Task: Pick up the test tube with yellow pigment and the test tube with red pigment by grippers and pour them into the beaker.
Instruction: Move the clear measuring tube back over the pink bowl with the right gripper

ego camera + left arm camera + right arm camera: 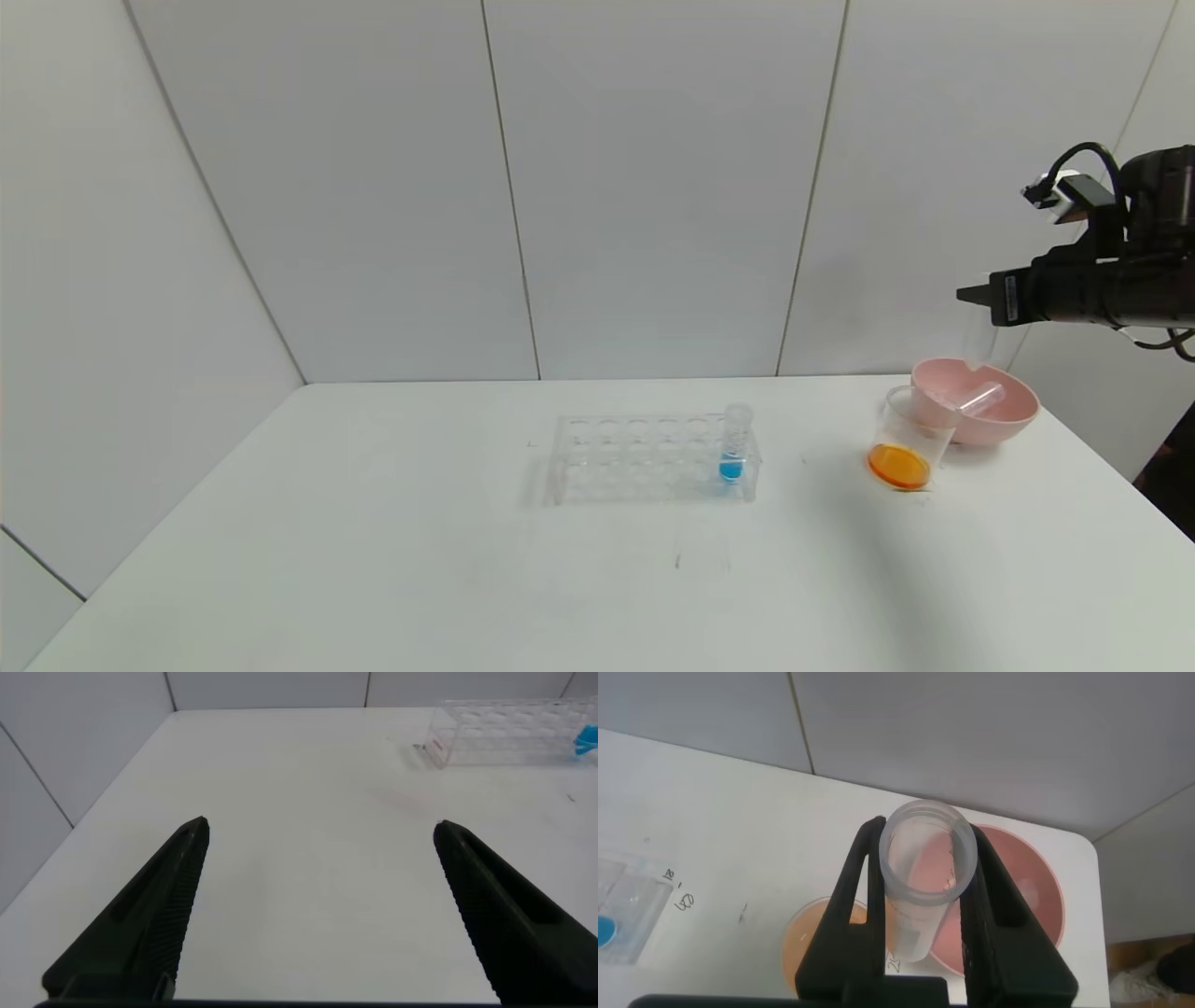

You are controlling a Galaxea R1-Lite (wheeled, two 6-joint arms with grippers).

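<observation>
I should use my right gripper to release the empty test tube, now hanging above the pink bowl, in the pink bowl (952, 393) (965, 909), next to the second empty tube.
My right gripper (976, 297) is raised above the pink bowl (1018, 411) at the table's far right. It is shut on a clear, empty test tube (924, 873), which hangs below the jaws in the head view (980, 338). In the right wrist view the gripper (924, 829) clamps the tube near its open rim. The beaker (907, 439) stands beside the bowl and holds orange liquid; it also shows in the right wrist view (814, 945). A second empty tube (976, 401) lies in the bowl. No tube shows yellow or red liquid. My left gripper (322, 831) is open and empty over bare table.
A clear many-holed rack (653, 457) stands mid-table with a blue-liquid tube (735, 448) at its right end. The rack also shows in the left wrist view (505, 733). White wall panels close the back and sides.
</observation>
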